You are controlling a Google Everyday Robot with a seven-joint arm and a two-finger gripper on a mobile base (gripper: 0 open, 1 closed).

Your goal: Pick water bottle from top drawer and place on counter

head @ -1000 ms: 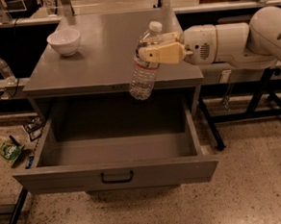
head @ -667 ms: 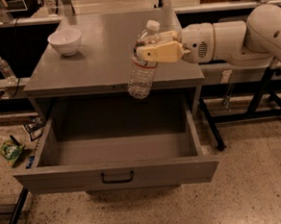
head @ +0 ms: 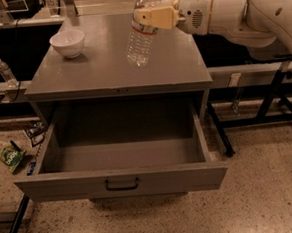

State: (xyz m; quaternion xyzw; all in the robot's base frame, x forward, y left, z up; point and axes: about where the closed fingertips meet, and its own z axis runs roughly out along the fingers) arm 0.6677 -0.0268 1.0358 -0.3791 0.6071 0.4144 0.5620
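Observation:
My gripper will let go of the water bottle upright on the middle of the grey counter (head: 135, 57), closer to its front than the white bowl is.
My gripper (head: 151, 15) comes in from the right on a white arm and is shut on the upper part of the water bottle (head: 140, 36), a clear ribbed bottle with a white cap and a pale label band. The bottle hangs tilted over the right middle of the grey counter (head: 97, 67), its base clearly above the surface. The top drawer (head: 120, 183) stands pulled fully open below the counter, its box empty, with a small dark handle on its front panel.
A white bowl (head: 67, 43) sits on the counter's back left. A small clear bottle (head: 4, 72) stands on the bench at left. A green packet (head: 10, 158) and other litter lie on the floor left of the drawer. Black table legs (head: 266, 115) stand at right.
My gripper has carried the water bottle up and back, from over the counter's front edge to over its right middle. The view has not shifted, so the cabinet sits at the same place in frame.

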